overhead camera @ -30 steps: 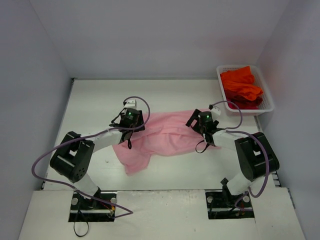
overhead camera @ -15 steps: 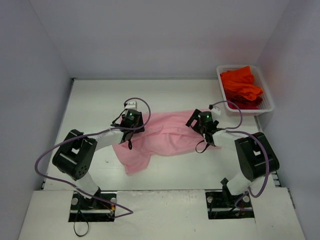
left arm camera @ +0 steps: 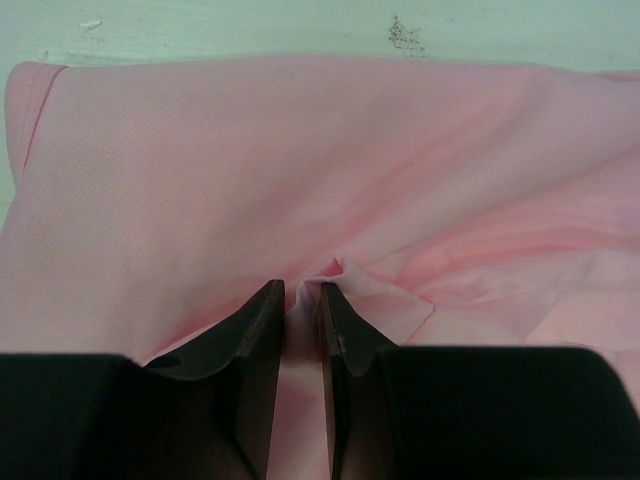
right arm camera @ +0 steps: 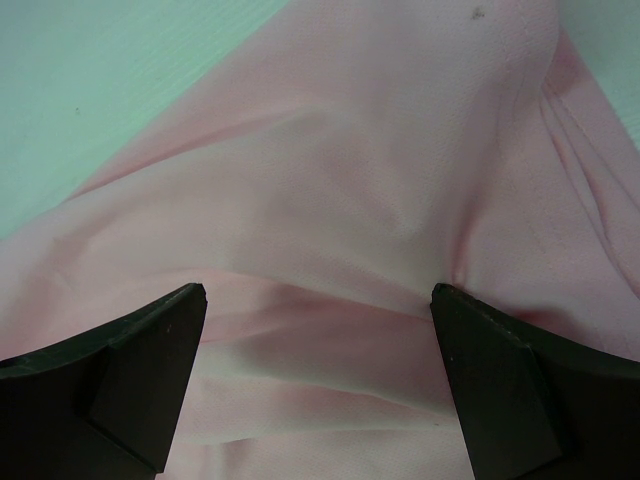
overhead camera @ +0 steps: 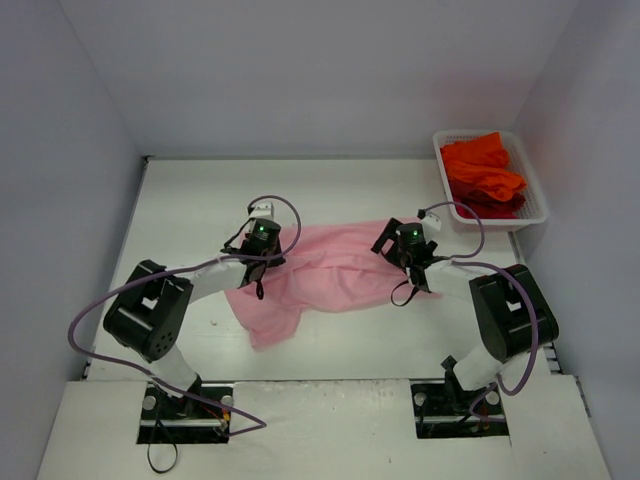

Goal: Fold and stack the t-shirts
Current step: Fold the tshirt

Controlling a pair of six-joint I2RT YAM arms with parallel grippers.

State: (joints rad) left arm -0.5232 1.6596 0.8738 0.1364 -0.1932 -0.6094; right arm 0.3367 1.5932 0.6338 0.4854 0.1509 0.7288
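My left gripper has a bunched fold in its fingertips, so it should open, take the raised hem point(left arm camera: 335, 268) by its tip and draw the light pink t-shirt open.
The light pink t-shirt point(overhead camera: 325, 272) lies crumpled across the middle of the table, one corner trailing toward the near left. My left gripper point(overhead camera: 266, 250) sits on its left edge. In the left wrist view its jaws point(left arm camera: 302, 295) stand almost together, with a raised pinch of the pink t-shirt point(left arm camera: 200, 180) between them. My right gripper point(overhead camera: 406, 252) hovers over the shirt's right end. In the right wrist view it point(right arm camera: 318, 300) is wide open above wrinkled pink cloth point(right arm camera: 380, 150), gripping nothing. Bright orange-red t-shirts point(overhead camera: 482, 168) are piled in the basket.
A white mesh basket point(overhead camera: 535, 215) stands at the back right corner against the right wall. White walls close in the table point(overhead camera: 190, 200) on three sides. Purple cables loop from both arms above the cloth.
The left jaws have closed in on the pink cloth, gathering a small ridge between them. The left wrist has shifted slightly. The right arm has not moved.
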